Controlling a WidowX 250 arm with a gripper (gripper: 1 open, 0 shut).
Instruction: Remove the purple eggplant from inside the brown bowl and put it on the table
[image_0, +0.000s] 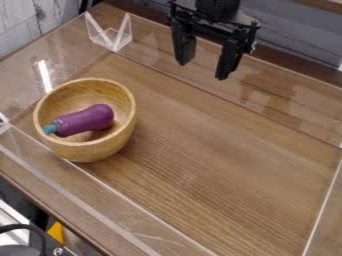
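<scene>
The fingers of my gripper need to next go down into the brown bowl, where I need to close them on the eggplant's thick body (91, 115), away from its teal stem cap.
The purple eggplant (84, 121) lies on its side inside the brown bowl (107, 146), its teal stem cap pointing left. The bowl sits on the table (214, 160) at the left. My gripper (203, 52) hangs at the top of the camera view, well to the right of and behind the bowl, above the tabletop. Its dark fingers (181, 45) point down and stand apart, open, with nothing between them.
Clear acrylic walls (107, 35) run along the table's edges, with a clear bracket at the back left corner. Bare wood-grain surface stretches from the bowl to the right wall.
</scene>
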